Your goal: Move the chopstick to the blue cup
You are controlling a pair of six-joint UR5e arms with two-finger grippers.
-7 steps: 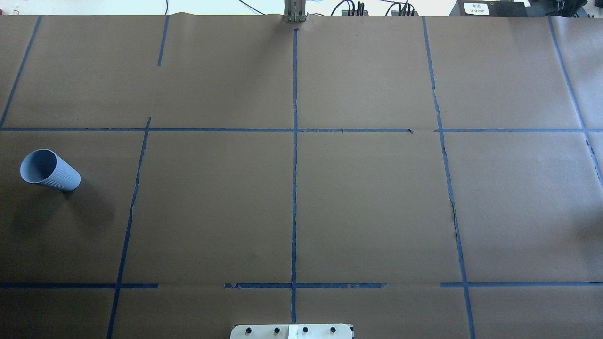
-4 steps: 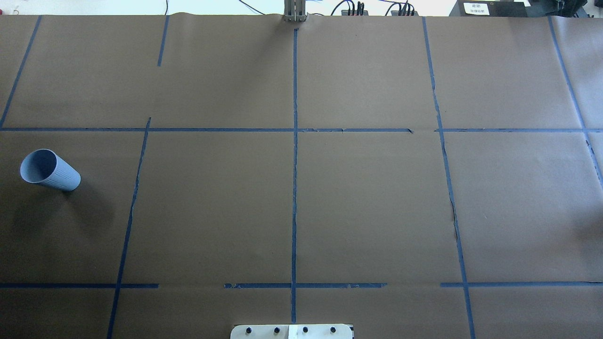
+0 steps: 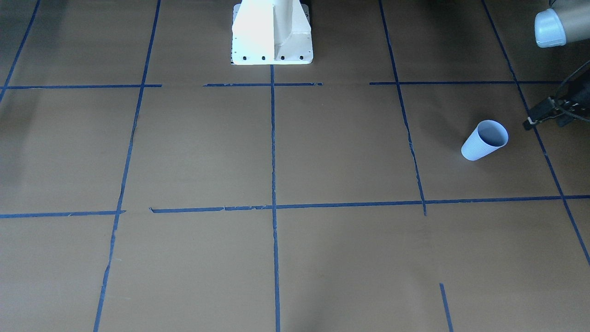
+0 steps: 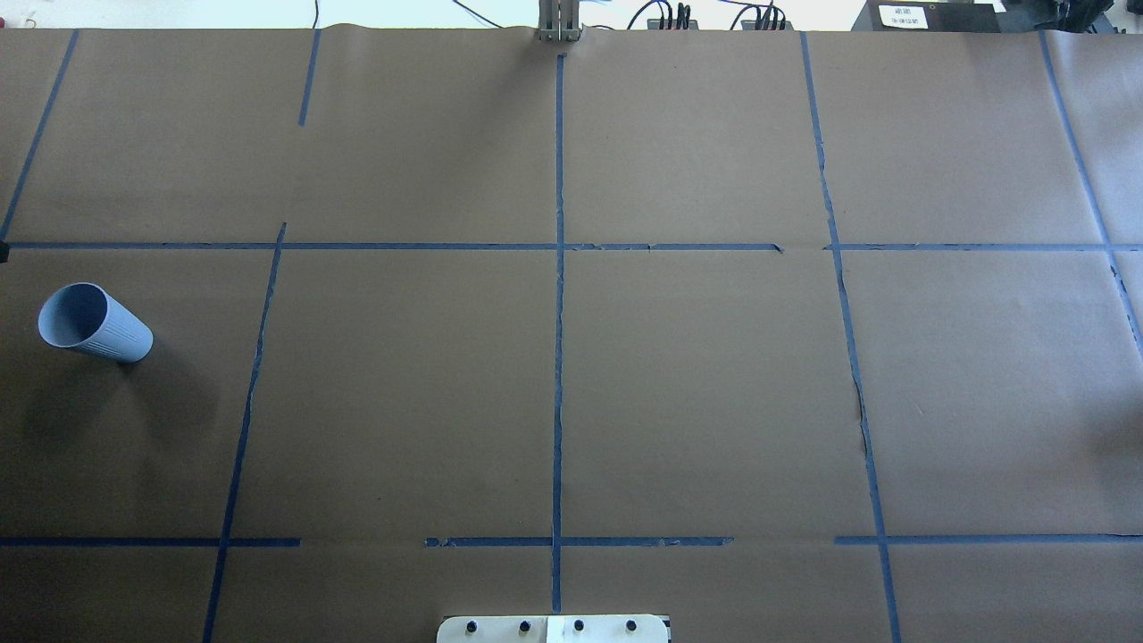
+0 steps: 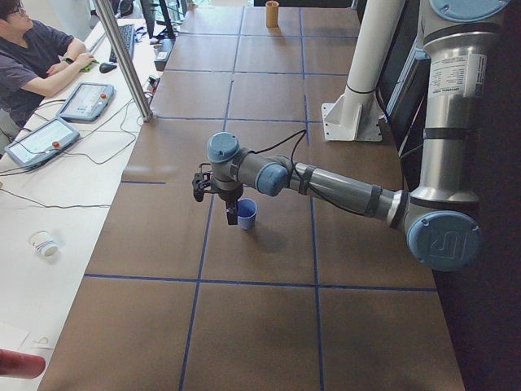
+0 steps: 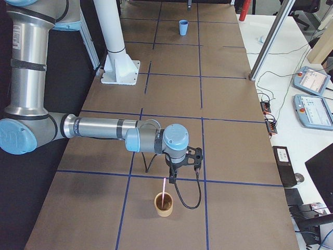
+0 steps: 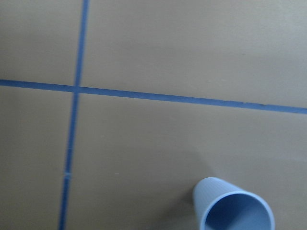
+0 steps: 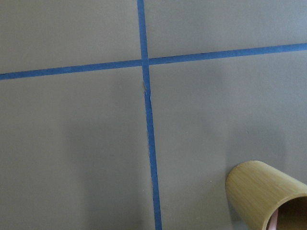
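Observation:
My left gripper is to go to the blue cup next and close on the near side of the cup's rim (image 3: 505, 129) (image 7: 202, 220), with one finger inside the cup's opening.
The blue cup (image 4: 94, 321) stands upright at the table's left end, also seen as blue cup (image 3: 485, 139) and blue cup (image 7: 232, 207). In the exterior left view my left gripper (image 5: 232, 213) hangs close beside the blue cup (image 5: 247, 213), fingers pointing down. Only its black edge (image 3: 548, 113) enters the front-facing view, and I cannot tell its state. The pinkish chopstick (image 6: 164, 190) stands tilted in a bamboo cup (image 6: 163, 204) at the right end. My right gripper (image 6: 172, 176) hovers at the chopstick's top end. It is open and does not hold the stick.
The brown paper table carries blue tape lines (image 4: 559, 357). The white robot base (image 3: 272, 32) sits at the near middle edge. The bamboo cup (image 8: 266, 194) fills the right wrist view's lower corner. A person (image 5: 32, 61) and teach pendants (image 6: 314, 112) are beside the table.
A small dark sliver of the left arm has come in at the overhead view's left edge. The blue cup has not moved.

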